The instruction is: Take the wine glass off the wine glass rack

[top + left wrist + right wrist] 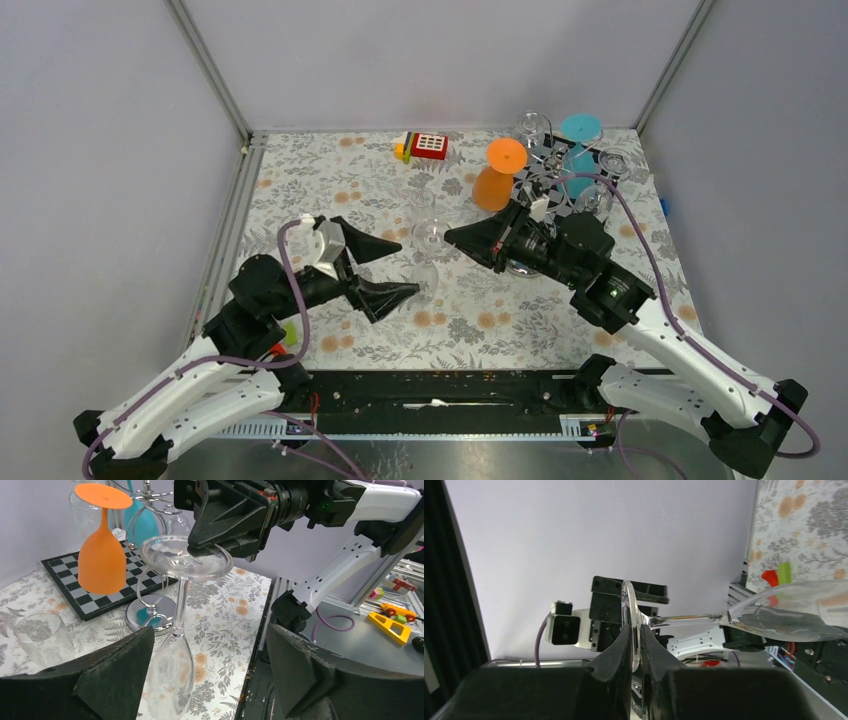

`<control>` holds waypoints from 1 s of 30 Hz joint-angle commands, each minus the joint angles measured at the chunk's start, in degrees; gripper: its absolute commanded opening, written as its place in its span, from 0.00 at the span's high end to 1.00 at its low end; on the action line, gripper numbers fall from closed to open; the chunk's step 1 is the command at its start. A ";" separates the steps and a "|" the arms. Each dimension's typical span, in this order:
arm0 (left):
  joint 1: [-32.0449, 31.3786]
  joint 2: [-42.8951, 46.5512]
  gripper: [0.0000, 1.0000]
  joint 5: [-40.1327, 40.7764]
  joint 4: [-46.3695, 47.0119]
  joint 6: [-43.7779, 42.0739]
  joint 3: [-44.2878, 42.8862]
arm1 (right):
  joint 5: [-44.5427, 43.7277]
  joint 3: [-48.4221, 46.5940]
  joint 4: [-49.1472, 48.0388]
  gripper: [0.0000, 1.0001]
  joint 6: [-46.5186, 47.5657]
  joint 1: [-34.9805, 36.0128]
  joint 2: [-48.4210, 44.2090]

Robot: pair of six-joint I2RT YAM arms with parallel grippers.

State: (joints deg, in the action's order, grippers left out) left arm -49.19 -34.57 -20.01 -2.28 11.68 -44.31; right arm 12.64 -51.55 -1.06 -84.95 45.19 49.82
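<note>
The clear wine glass is hanging upside down by its foot, so next my left gripper grabs its stem (181, 602) and turns it before my right gripper takes its bowl.
A clear wine glass (428, 252) hangs upside down in mid-table, away from the chrome wire rack (560, 168). My right gripper (452, 237) is shut on the rim of its round foot; in the right wrist view the fingers (621, 645) pinch the foot (628, 597) edge-on, and stem and bowl (784, 617) run right. My left gripper (402, 268) is open, one finger on each side of the bowl (170, 680), not touching it. The left wrist view shows the right gripper (202, 547) on the foot (175, 560) and the rack's mirrored base (150, 614) behind.
An orange glass (497, 175) and a teal glass (580, 150) hang upside down on the rack, with clear glasses (533, 125) beside them. The rack stands on the tablecloth, in front of a checkered board (90, 595). A clear tumbler (42, 637) stands left. A red toy block (427, 146) lies at the back.
</note>
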 commanded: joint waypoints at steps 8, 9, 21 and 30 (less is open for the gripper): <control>-0.02 -5.60 0.34 0.29 4.50 5.28 -3.00 | -0.69 -4.67 -9.23 1.00 -3.47 3.95 1.36; -0.02 -5.68 0.36 -0.11 4.81 5.28 -2.97 | -0.63 -4.75 -9.00 1.00 -3.41 4.09 1.36; 0.02 -8.59 0.71 -6.52 3.94 3.13 -5.72 | 3.00 -6.72 -10.11 1.00 -4.64 5.08 3.59; 0.07 -8.49 1.00 -6.65 6.21 5.10 -5.90 | 4.16 -6.65 -11.37 1.00 -5.17 5.24 4.26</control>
State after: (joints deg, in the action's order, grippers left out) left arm -49.08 -43.24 -25.21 -0.47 14.35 -47.94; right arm 14.68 -55.44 -6.35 -90.39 49.82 53.74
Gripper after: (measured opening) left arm 0.123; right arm 0.120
